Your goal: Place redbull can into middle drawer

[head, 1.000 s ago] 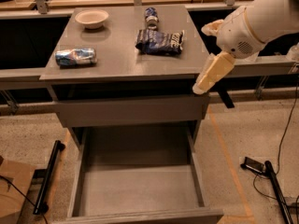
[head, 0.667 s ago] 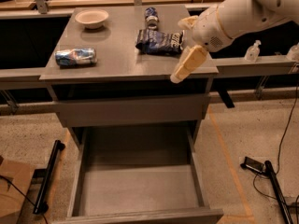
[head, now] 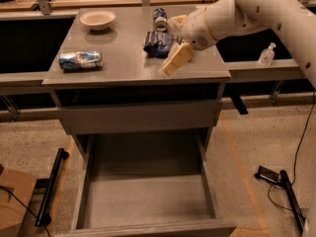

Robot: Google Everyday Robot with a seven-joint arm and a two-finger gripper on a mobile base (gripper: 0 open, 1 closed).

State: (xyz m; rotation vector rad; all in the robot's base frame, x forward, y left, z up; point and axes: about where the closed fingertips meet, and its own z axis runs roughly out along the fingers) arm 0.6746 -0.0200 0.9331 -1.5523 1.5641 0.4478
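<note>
The redbull can should next be grabbed by my gripper by its end [head: 94, 59] facing the dark blue chip bag.
The redbull can [head: 80, 60] lies on its side at the left of the grey cabinet top [head: 123, 65]. The middle drawer [head: 148, 201] is pulled out below, and its grey floor is bare. My gripper [head: 173, 40] hangs over the right part of the top, just right of the dark blue chip bag [head: 157, 43]. It is open and empty, with one pale finger [head: 177, 58] pointing down-left. The can is well to the gripper's left.
A white bowl [head: 97, 19] stands at the back left of the top. A darker blue can [head: 159, 17] stands behind the chip bag. A shut drawer front [head: 138, 115] sits above the open drawer. A sanitiser bottle [head: 267, 54] stands at the right. Cables and black gear [head: 279, 181] lie on the floor.
My arm has swung left, from beyond the cabinet's right edge to over the top next to the chip bag. The can, bowl and drawer have not moved.
</note>
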